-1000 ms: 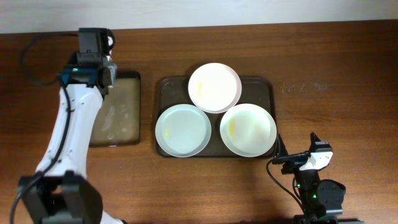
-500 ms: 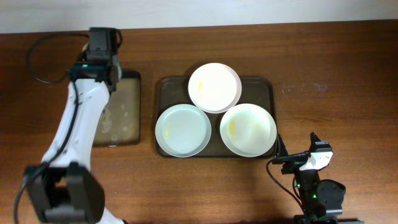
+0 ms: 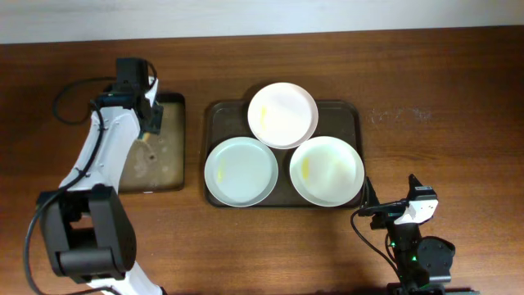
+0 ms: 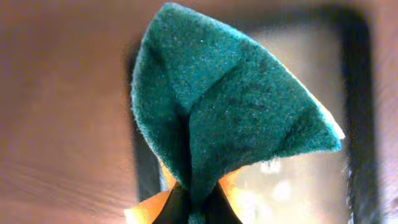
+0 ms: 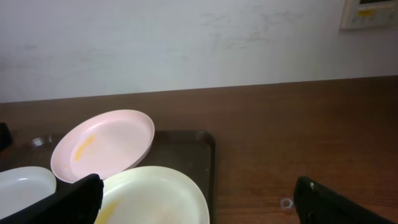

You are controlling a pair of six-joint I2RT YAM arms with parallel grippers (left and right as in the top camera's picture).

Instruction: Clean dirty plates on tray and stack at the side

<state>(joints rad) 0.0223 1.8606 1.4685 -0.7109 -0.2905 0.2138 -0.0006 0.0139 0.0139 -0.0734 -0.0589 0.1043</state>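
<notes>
My left gripper needs to put down the green and yellow sponge on the white plate (image 3: 241, 174) that is nearest the small black tray.
Three round white plates lie on the dark brown tray (image 3: 354, 116): one at the back (image 3: 282, 115), one front left (image 3: 241, 170), one front right (image 3: 327, 170), each with a faint yellow smear. My left gripper (image 3: 151, 123) is over the far end of the small tray, left of the plates. It is shut on a green and yellow sponge (image 4: 230, 106), pinched and folded between the fingers (image 4: 196, 208). My right gripper (image 3: 383, 210) is open and empty at the front right. In its wrist view the fingers (image 5: 199, 186) frame the front right plate (image 5: 155, 196).
A small black tray (image 3: 155, 176) with soapy water lies left of the big tray; its dark rim (image 4: 356, 93) shows in the left wrist view. The right wrist view shows the back plate (image 5: 102, 146), bare wood to the right and a pale wall behind.
My left arm has come down over the far end of the small tray, with the sponge held. The right arm and plates have not moved.
</notes>
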